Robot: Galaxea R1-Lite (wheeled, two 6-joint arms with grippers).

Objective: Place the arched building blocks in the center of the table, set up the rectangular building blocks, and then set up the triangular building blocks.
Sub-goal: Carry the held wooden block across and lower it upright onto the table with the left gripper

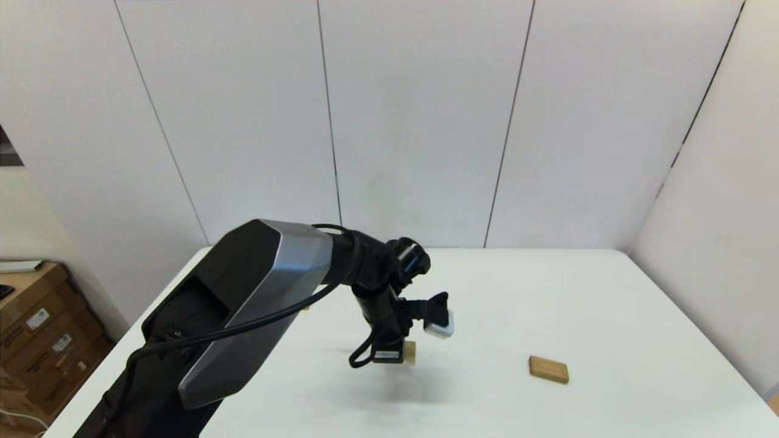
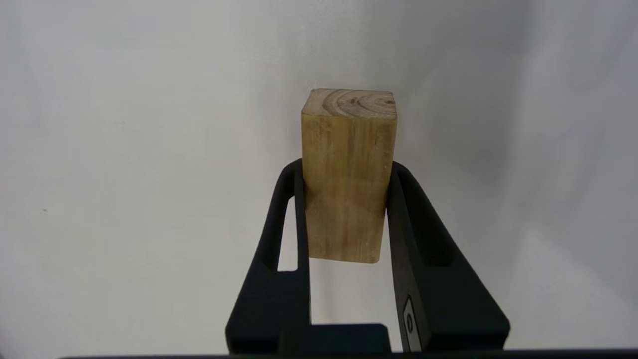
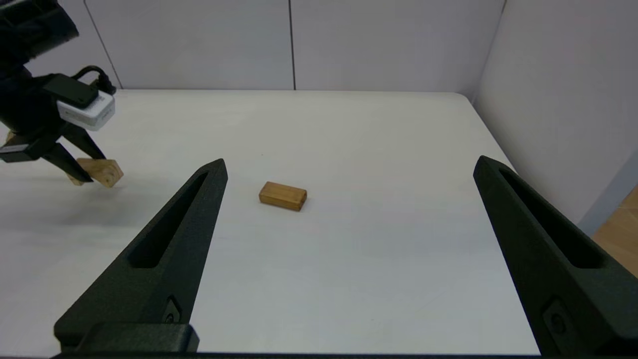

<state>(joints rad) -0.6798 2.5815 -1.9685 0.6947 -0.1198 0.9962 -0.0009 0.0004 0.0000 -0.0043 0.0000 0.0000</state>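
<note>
My left gripper needs to release the arched block, held a little above the table now, on the bare white table (image 1: 405, 353) between the rectangular block and triangular block.
My left gripper (image 2: 344, 167) is shut on the arched block (image 2: 349, 174), a chunky light-tan piece whose end grain is in view; its hollow does not show. In the head view the left gripper (image 1: 405, 354) holds the arched block (image 1: 410, 353) a little above the table (image 1: 548, 292), near its middle, with a shadow beneath. The rectangular block (image 1: 548, 369) lies flat to the right, also seen as a darker slab (image 3: 282, 195) ahead of my open, empty right gripper (image 3: 349, 162). A small tan bit (image 1: 304, 308) behind the left arm may be the triangular block, mostly hidden.
White wall panels close off the back and right sides of the table. Cardboard boxes (image 1: 36, 340) stand on the floor off the left edge. The left arm's big housing (image 1: 243, 304) covers the table's near left part.
</note>
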